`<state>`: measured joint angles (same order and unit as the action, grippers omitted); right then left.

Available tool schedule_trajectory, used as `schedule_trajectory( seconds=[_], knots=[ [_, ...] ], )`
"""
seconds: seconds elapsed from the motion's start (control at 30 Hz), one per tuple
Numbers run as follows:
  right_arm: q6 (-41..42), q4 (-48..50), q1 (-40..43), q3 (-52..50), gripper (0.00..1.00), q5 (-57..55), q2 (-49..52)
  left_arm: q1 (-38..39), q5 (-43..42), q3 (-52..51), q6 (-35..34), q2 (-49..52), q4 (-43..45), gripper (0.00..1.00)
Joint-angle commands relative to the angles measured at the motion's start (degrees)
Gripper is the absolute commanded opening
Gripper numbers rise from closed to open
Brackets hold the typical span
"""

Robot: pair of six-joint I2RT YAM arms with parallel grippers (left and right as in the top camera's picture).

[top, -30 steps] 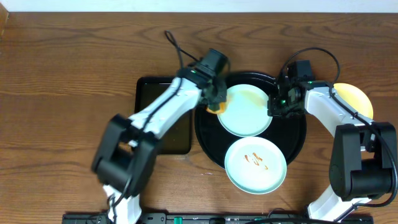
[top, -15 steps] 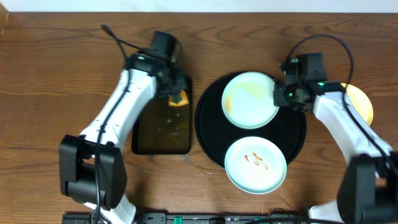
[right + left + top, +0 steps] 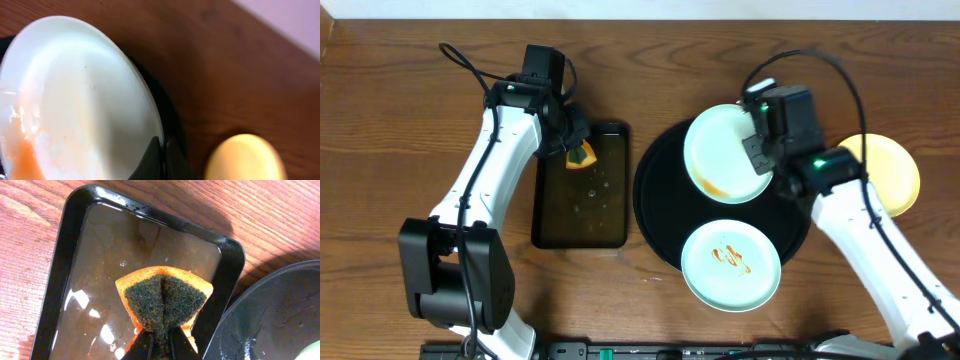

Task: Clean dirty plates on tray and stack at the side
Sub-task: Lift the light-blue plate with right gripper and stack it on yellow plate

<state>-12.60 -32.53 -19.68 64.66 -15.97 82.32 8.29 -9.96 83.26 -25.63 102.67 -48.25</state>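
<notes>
Next, my right gripper sets the mint-blue plate, now tilted above the round black tray, down on top of the pale yellow plate [image 3: 881,176] [image 3: 245,164] and then lets go of it there.
My right gripper [image 3: 760,150] [image 3: 163,150] is shut on the rim of a mint-blue plate [image 3: 720,150] [image 3: 75,100] and holds it tilted above the round black tray [image 3: 655,215]; orange sauce has run to its lower edge. A second mint-blue plate [image 3: 731,265] with a sauce smear lies flat at the tray's near edge. The pale yellow plate [image 3: 890,172] [image 3: 245,157] lies on the bare wood at the right. My left gripper [image 3: 575,150] [image 3: 159,345] is shut on an orange sponge [image 3: 164,300] with a dark scouring face, over the rectangular black tray [image 3: 580,215] [image 3: 70,240].
The rectangular tray holds a film of water. The round tray's edge shows in the left wrist view [image 3: 270,315]. Bare wood tabletop [image 3: 400,130] lies to the left and behind. Cables trail off both arms.
My left gripper carried the sponge from the plate to the rectangular tray. My right gripper lifted and tilted the mint-blue plate, and the sauce ran to its lower edge.
</notes>
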Motion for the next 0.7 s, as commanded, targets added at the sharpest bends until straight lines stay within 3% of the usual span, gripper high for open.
schedule_trajectory(
  seconds=[0.0,0.27,0.67],
  knots=[
    [-3.17,0.02,-5.4,0.87,0.01,-13.84,-2.38,-0.2,0.37,0.09,0.55,-0.13,-0.35,0.08],
    [-3.37,0.31,-10.75,0.87,0.01,-24.22,-2.49,-0.2,0.37,0.09,0.55,-0.13,-0.37,0.08],
    [-3.37,0.46,-10.8,0.9,0.01,-24.55,-2.51,-0.2,0.35,0.09,0.55,-0.13,-0.39,0.08]
  ],
)
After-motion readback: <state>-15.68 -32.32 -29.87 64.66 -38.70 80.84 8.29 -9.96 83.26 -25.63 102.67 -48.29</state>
